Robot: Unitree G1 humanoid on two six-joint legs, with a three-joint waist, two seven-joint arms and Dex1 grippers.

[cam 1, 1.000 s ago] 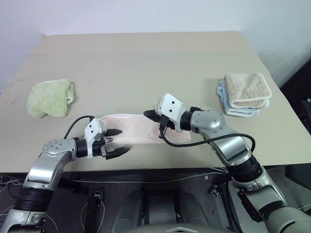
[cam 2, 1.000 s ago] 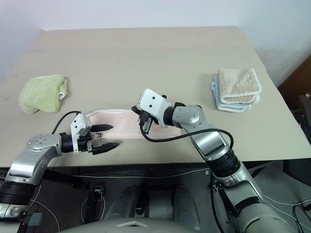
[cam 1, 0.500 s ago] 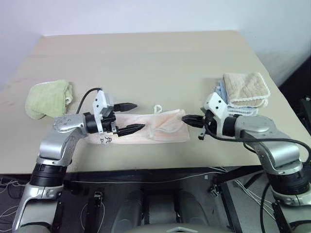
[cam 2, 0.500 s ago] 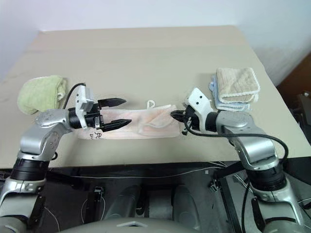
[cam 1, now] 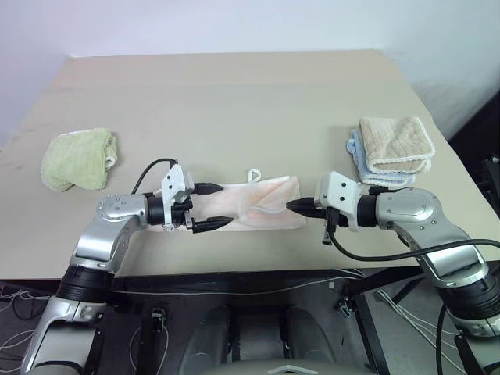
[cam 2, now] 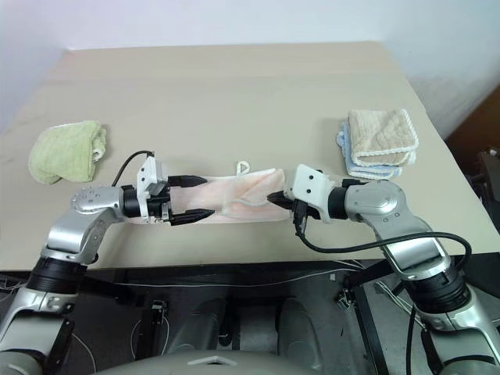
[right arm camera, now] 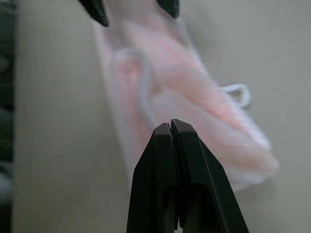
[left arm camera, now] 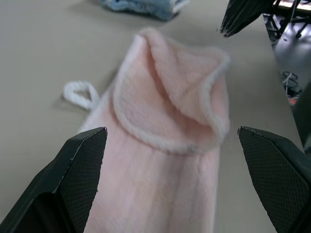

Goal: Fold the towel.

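I will open my right gripper, take the flap [cam 1: 254, 186] beside the white loop tab and straighten it, because the flap's edge lies curled and crooked over the strip.
The pale pink towel [cam 1: 254, 205] lies as a narrow strip near the table's front edge, its right end folded back into a loose flap [left arm camera: 184, 92]. Its white loop tab [cam 1: 254, 173] sticks out on the far side. My left gripper [cam 1: 211, 207] is open, pointing right, and one finger [left arm camera: 73, 179] stands on each side of the strip's left part. My right gripper [cam 1: 293, 205] is shut with nothing in it. Its tip sits just over the towel's right end, pointing left. In the right wrist view the shut fingertips [right arm camera: 170, 133] point at the towel [right arm camera: 194, 97].
A light green towel [cam 1: 78, 158] lies bunched at the table's left. A beige towel with scalloped edging [cam 1: 397, 143] sits on a pale blue one [cam 1: 367, 176] at the right. The tan table [cam 1: 234, 101] stretches behind; its front edge runs just below both grippers.
The right gripper swung from over the towel's middle out to its right end, where a folded flap now lies. The left gripper moved right over the towel's left end.
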